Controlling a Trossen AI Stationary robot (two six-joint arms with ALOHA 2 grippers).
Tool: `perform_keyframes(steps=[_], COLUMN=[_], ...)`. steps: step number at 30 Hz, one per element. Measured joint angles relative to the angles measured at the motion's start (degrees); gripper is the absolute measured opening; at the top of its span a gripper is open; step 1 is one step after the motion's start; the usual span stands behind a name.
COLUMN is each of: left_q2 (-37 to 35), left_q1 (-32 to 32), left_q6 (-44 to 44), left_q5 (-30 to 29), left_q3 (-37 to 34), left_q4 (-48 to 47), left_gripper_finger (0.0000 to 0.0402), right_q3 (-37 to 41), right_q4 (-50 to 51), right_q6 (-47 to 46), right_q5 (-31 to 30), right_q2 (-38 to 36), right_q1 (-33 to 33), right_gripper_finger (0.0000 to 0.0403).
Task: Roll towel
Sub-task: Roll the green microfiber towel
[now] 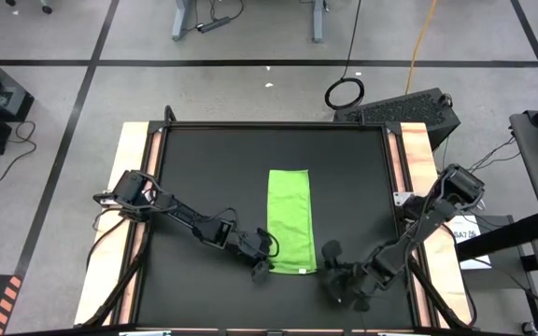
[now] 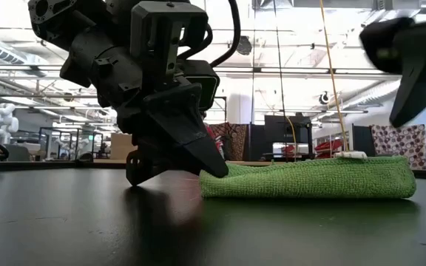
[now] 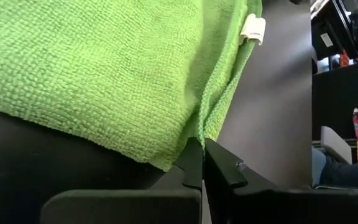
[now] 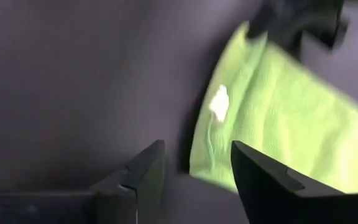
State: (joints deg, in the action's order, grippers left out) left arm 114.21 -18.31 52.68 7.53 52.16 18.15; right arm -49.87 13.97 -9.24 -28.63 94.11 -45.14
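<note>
The towel's tagged corner lies loose while the left gripper pins the opposite corner, so the right gripper needs to come down and pinch the loose corner [image 4: 202, 167] before rolling.
The lime-green towel [image 1: 290, 219] lies flat on the black table as a long, narrow folded strip that runs from far to near. A white tag [image 4: 219, 102] sits at its near right corner. My left gripper [image 1: 261, 264] is down at the strip's near left corner and is shut on it. My right gripper [image 1: 332, 266] hovers open, just right of the near end and clear of the table. In the low view it is raised [image 2: 413, 59] above the towel [image 2: 309, 177]. My left gripper pinches the towel's near left corner [image 3: 199, 134] between its two fingertips [image 3: 194, 163], on the folded edge where several layers meet. The fingers slant down from the table's left. The corner stays low at the table, and the rest of the strip lies flat.
Wooden rails [image 1: 138, 187] run along the table's left and right sides. A black case [image 1: 409, 107] stands off the far right corner and a paper sheet [image 1: 470, 247] lies right of the table. Bare black tabletop [image 1: 213, 168] spreads to both sides of the towel.
</note>
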Motion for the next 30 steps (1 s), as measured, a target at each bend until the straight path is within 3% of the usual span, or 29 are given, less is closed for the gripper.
perform_keyframes(steps=[8, 17, 20, 30], left_q2=[-0.07, -0.09, -0.11, -0.13], left_q1=[0.04, 0.07, 0.07, 0.07], left_q6=[0.66, 0.82, 0.8, 0.85], left_q5=[-0.75, -0.75, -0.75, -0.72], left_q3=[0.07, 0.09, 0.13, 0.13], left_q4=[-1.25, -1.86, -2.4, -2.47], left_gripper_finger=[0.0001, 0.0002, 0.0002, 0.0002], right_q3=[0.0, 0.02, 0.0, 0.02], right_q4=[-6.02, -9.65, -9.87, -9.9], right_q6=[7.66, 11.69, 12.8, 14.97], right_q5=[-0.25, 0.92, -1.55, -1.76], right_q2=[1.99, 7.64, 7.93, 7.96], right_q1=[-2.79, -1.19, -0.8, 1.63], right_gripper_finger=[0.0176, 0.0174, 0.0169, 0.0148])
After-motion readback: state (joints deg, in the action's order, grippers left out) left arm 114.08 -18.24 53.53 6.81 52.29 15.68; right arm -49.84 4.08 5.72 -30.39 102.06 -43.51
